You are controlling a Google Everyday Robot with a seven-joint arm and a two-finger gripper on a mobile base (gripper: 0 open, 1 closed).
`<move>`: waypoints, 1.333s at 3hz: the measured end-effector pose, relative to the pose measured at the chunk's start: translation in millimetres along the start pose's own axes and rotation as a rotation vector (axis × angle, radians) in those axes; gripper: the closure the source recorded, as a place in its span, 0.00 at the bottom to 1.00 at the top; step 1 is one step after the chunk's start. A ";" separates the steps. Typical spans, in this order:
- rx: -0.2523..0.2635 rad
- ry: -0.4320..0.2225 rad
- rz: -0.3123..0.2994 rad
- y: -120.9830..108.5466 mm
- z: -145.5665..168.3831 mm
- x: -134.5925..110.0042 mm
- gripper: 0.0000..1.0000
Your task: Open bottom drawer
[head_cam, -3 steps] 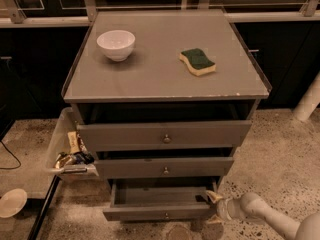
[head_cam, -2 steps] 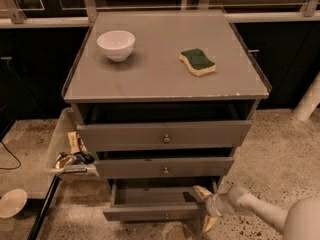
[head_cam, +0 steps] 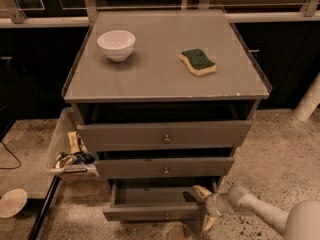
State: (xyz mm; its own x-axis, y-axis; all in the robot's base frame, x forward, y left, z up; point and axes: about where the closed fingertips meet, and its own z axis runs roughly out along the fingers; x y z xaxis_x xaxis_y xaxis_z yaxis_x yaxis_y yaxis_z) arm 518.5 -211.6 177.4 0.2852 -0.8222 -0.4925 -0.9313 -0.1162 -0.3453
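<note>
Next, my gripper grips the end of the drawer front (head_cam: 199, 214) and pulls further, because the bottom drawer is only partly out and my gripper's fingers are spread loosely around its corner.
The bottom drawer (head_cam: 150, 212) is the slimmest grey front of three, with a small round knob (head_cam: 166, 215). It stands pulled partly out, and its plain grey inside (head_cam: 150, 195) shows. My gripper (head_cam: 204, 208) is at the drawer's right end, low by the floor, reaching in from the lower right. Its fingers are spread apart: the upper fingertip (head_cam: 200, 191) lies over the drawer's inside corner, and the lower fingertip (head_cam: 208, 224) is in front of the drawer front. It holds nothing.
The middle drawer (head_cam: 165, 167) and top drawer (head_cam: 165, 134) above also stand slightly out. A white bowl (head_cam: 116, 44) and a green-and-yellow sponge (head_cam: 198, 62) sit on the cabinet top. A bin of packets (head_cam: 70, 154) stands at the left, with a white plate (head_cam: 11, 202) on the floor.
My gripper has moved only a little at the bottom drawer's right end, one finger over the drawer's inside. The drawer stands about as far out as before.
</note>
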 end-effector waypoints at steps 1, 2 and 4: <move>0.035 -0.054 0.060 10.1 1.6 19.8 0.00; 0.043 -0.083 0.102 17.0 5.3 35.1 0.00; 0.046 -0.082 0.104 15.4 4.8 37.1 0.19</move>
State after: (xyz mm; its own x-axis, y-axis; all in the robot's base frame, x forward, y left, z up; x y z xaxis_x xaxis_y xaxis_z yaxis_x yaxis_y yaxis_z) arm 515.8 -241.2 150.0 0.2072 -0.7798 -0.5907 -0.9459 -0.0058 -0.3243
